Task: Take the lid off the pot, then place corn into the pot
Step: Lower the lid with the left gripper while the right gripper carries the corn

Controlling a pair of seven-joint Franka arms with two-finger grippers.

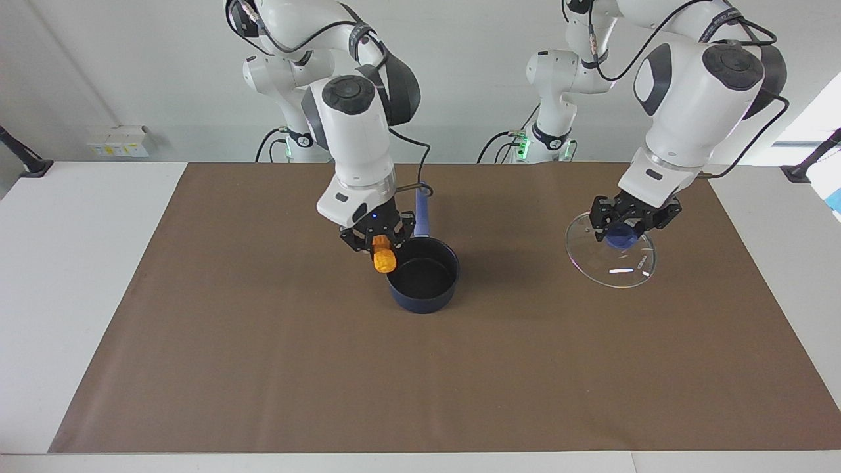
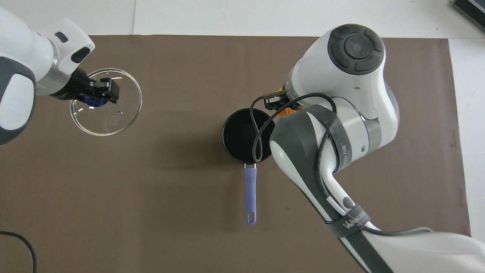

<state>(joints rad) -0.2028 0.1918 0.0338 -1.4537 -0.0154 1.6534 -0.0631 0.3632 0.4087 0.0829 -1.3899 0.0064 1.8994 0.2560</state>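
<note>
I will let go of the glass lid with my left gripper on the bare brown mat, level with the pot's handle-side rim (image 2: 86, 151).
The dark blue pot (image 1: 424, 299) stands open on the brown mat, its handle (image 1: 422, 213) pointing toward the robots. My right gripper (image 1: 380, 244) is shut on the yellow-orange corn (image 1: 384, 260) and holds it flat, pointing front to back, over the pot's rim, on the side toward the right arm's end. In the overhead view the right arm hides most of the gripper (image 2: 281, 101); a bit of corn (image 2: 288, 110) shows beside the pot (image 2: 238, 136). My left gripper (image 1: 624, 231) is shut on the blue knob of the glass lid (image 1: 614, 266), holding it slightly tilted, well above the mat (image 2: 110, 117).
The brown mat (image 1: 263, 368) covers most of the white table (image 1: 72, 263). A small white box (image 1: 118, 141) sits at the table's edge by the wall. The right arm's black cable (image 2: 261, 129) loops over the pot in the overhead view.
</note>
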